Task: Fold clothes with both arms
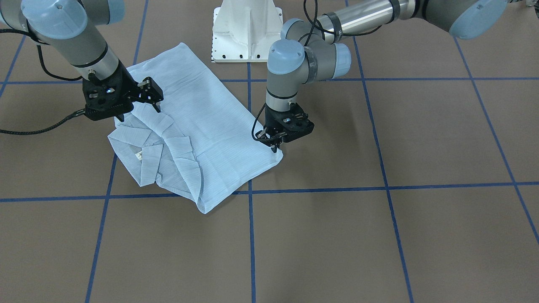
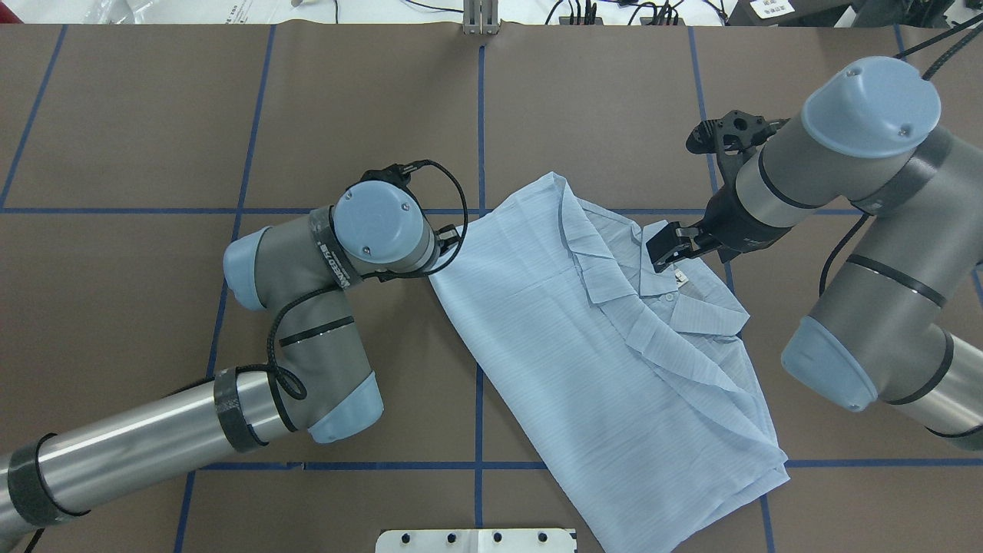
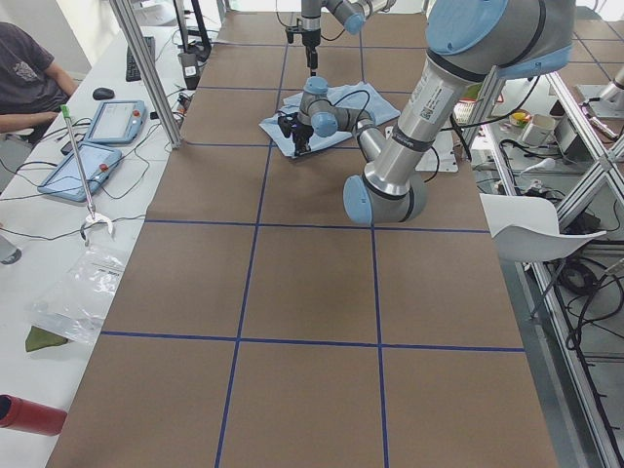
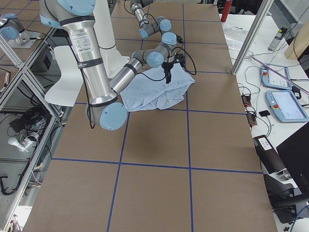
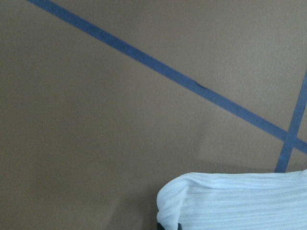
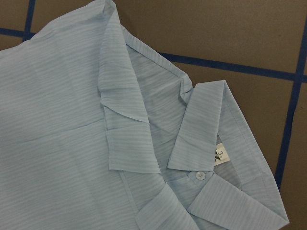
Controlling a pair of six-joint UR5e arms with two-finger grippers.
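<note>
Next, my left gripper releases the shirt corner on bare table across the blue tape (image 1: 300, 256) from the white pedestal base.
The pale blue striped shirt (image 1: 210, 126) (image 2: 584, 353) lies folded lengthwise on the brown table, with its collar (image 6: 201, 124) and a white button showing. My left gripper (image 1: 274, 145) points down at the shirt's far corner and is shut on the cloth edge (image 5: 230, 201). In the overhead view the wrist hides its fingers. My right gripper (image 1: 151, 94) (image 2: 666, 247) hovers open just above the collar area and holds nothing. Its wrist view looks straight down on the collar and shows no fingers.
The white pedestal base (image 1: 246, 29) stands at the robot's side of the table, close to the shirt. Blue tape lines (image 1: 252, 235) grid the brown surface. In the exterior left view a seated person (image 3: 29, 68) and tablets (image 3: 97, 136) are at a side bench.
</note>
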